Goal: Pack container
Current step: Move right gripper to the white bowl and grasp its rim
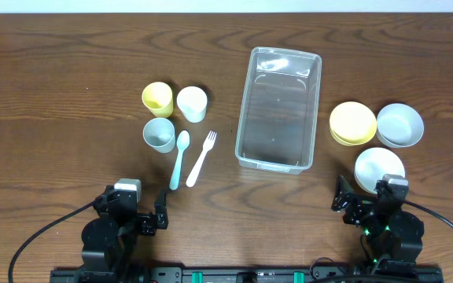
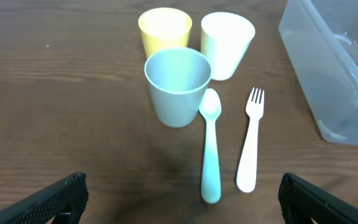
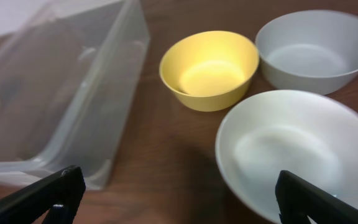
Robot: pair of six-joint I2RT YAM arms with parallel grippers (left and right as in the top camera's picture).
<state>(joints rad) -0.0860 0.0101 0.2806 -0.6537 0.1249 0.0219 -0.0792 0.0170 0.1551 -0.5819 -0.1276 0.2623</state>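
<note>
I should close my right gripper on the rim of the white bowl (image 1: 403, 174), at the side that faces away from the clear plastic container.
The clear plastic container (image 1: 278, 108) stands empty at the table's middle; it also shows in the left wrist view (image 2: 337, 68) and the right wrist view (image 3: 55, 93). Left of it are a yellow cup (image 1: 157, 98), a white cup (image 1: 192, 103), a grey cup (image 1: 160, 134), a light blue spoon (image 1: 179, 159) and a white fork (image 1: 201, 157). Right of it are a yellow bowl (image 1: 352, 123), a grey bowl (image 1: 400, 125) and a white bowl (image 1: 379, 167). My left gripper (image 2: 182, 199) is open and empty near the front edge. My right gripper (image 3: 179, 199) is open and empty before the white bowl.
The wooden table (image 1: 69, 63) stretches wide to the back and left. Both arm bases sit at the front edge.
</note>
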